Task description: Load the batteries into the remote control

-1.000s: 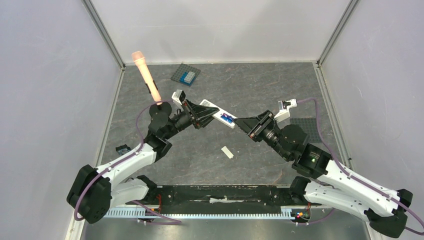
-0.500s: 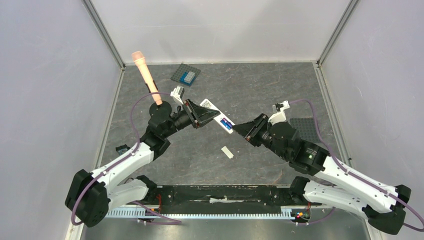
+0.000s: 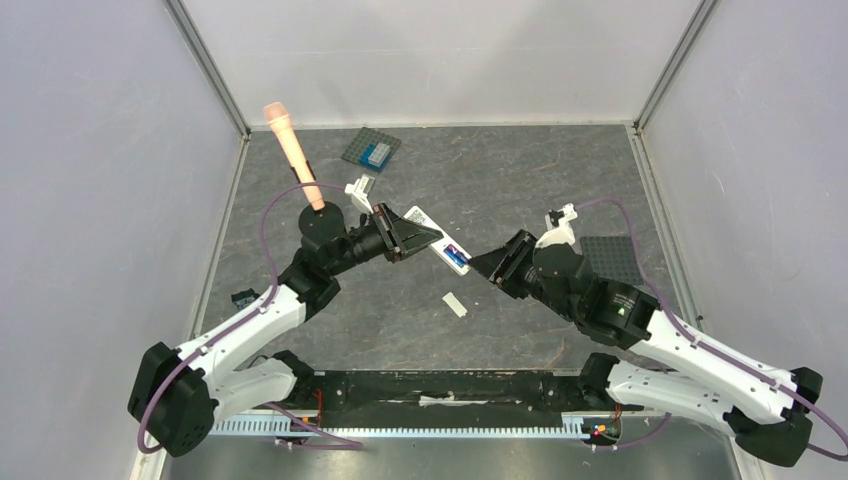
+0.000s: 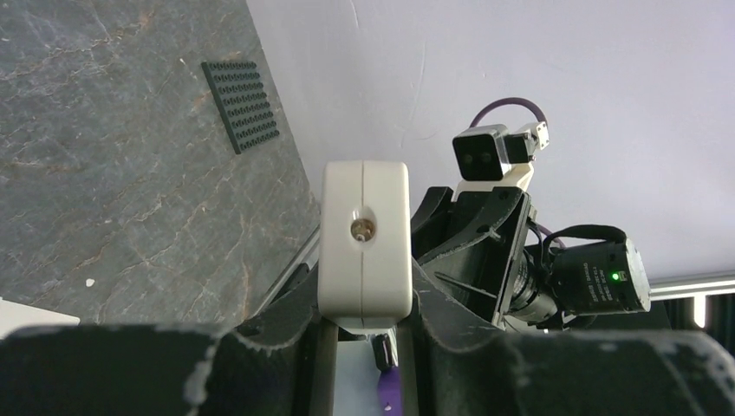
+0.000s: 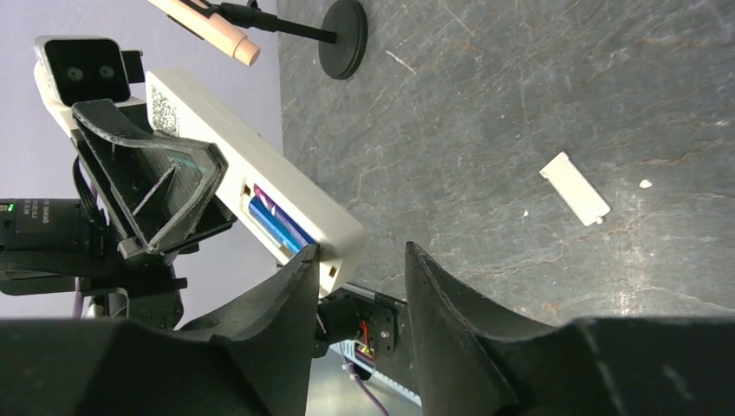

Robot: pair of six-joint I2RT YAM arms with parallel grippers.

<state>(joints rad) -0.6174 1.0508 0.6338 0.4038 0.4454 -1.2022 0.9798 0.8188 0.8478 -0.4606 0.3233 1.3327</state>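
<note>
The white remote control will go down between the short white strip and the small dark block [image 3: 390, 298] from my left gripper.
My left gripper [image 3: 420, 237] is shut on the white remote control [image 3: 443, 247] and holds it above the table, back side up. Two blue batteries [image 3: 456, 257] lie in its open compartment. In the right wrist view the remote [image 5: 260, 186] slants down toward my jaws, with the batteries [image 5: 279, 225] side by side in the slot. My right gripper [image 5: 357, 270] is open and empty; the remote's free end touches or nearly touches its left finger [image 5: 290, 290]. In the left wrist view my left gripper [image 4: 364, 351] clamps the remote [image 4: 364, 251] end-on.
A short flat white strip [image 3: 455, 305] lies on the table below the remote. A grey studded plate with a light-blue block [image 3: 372, 151] sits at the back. A peach stick on a black stand [image 3: 292, 155] rises at the left. A dark studded plate [image 3: 610, 258] lies right.
My right gripper has moved toward me, staying at the remote's free end. My left gripper has shifted the remote slightly right and toward me.
</note>
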